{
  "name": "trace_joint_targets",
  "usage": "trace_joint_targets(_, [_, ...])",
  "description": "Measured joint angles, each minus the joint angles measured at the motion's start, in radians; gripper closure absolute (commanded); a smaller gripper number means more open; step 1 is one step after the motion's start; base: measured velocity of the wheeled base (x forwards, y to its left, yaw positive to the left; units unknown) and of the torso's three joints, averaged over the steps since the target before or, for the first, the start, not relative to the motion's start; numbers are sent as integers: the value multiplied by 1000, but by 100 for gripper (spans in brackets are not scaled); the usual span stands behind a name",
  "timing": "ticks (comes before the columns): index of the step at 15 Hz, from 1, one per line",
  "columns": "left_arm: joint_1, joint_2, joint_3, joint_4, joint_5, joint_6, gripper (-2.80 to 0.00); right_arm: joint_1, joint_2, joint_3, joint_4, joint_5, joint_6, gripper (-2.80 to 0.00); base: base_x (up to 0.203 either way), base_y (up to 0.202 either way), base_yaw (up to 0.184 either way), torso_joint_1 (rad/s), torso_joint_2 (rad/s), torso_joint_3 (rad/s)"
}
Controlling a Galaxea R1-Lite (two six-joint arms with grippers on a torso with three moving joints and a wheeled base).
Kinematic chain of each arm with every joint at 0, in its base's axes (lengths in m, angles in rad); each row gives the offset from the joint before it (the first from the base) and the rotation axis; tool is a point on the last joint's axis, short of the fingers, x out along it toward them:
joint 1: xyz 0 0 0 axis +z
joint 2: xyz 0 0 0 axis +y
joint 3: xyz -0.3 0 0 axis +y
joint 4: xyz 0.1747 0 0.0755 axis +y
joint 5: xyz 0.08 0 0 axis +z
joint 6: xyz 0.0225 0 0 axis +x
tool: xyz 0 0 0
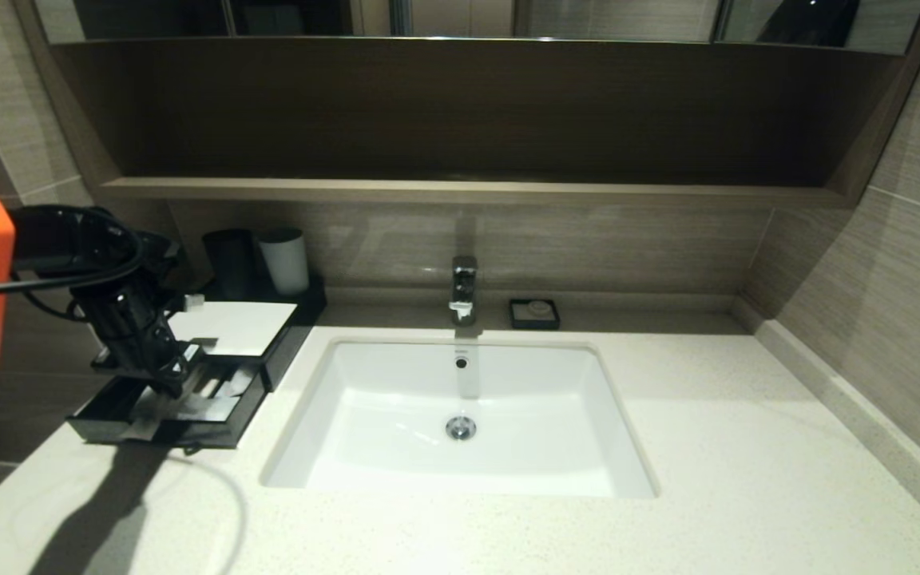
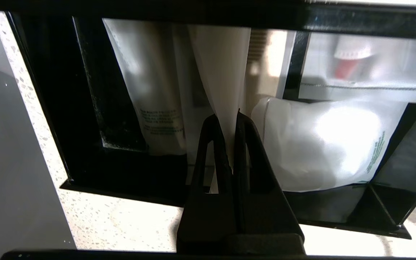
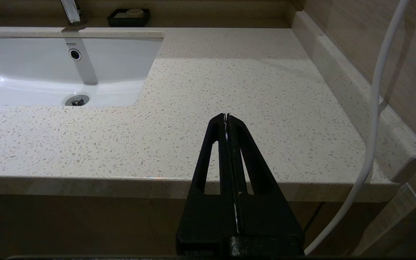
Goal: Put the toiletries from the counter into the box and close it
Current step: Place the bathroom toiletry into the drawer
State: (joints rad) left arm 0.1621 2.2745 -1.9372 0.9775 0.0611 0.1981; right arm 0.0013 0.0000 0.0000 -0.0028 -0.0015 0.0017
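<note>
My left gripper will release the whitish packet in the drawer (image 1: 166, 398) (image 2: 233, 136), between the printed packet and the puffy white packet.
The box (image 1: 230, 328), black with a white top panel, stands at the counter's (image 1: 715, 447) far left with its drawer (image 1: 109, 415) pulled out. My left gripper (image 1: 173, 385) hangs over the drawer, shut on a whitish packet (image 2: 220, 68) that runs away from the fingertips into the drawer. In the left wrist view my left gripper (image 2: 226, 117) has a printed packet (image 2: 154, 104) lying on one side and a puffy white packet (image 2: 323, 144) on the other, both in drawer compartments. My right gripper (image 3: 226, 116) is shut and empty above the counter's front edge.
A white sink (image 1: 396, 383) is set in the middle of the counter, with a chrome tap (image 1: 464, 286) and a small black soap dish (image 1: 534, 313) behind it. A dark cup (image 1: 228, 262) and a white cup (image 1: 285, 259) stand behind the box. A white cable (image 3: 374, 108) hangs by the right wall.
</note>
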Motion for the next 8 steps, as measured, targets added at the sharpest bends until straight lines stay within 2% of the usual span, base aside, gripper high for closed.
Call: trace_joint_targets(8, [-12, 0, 0, -60, 1, -22, 0, 0, 0, 0, 0, 0, 0, 0, 0, 0, 0, 0, 0, 0])
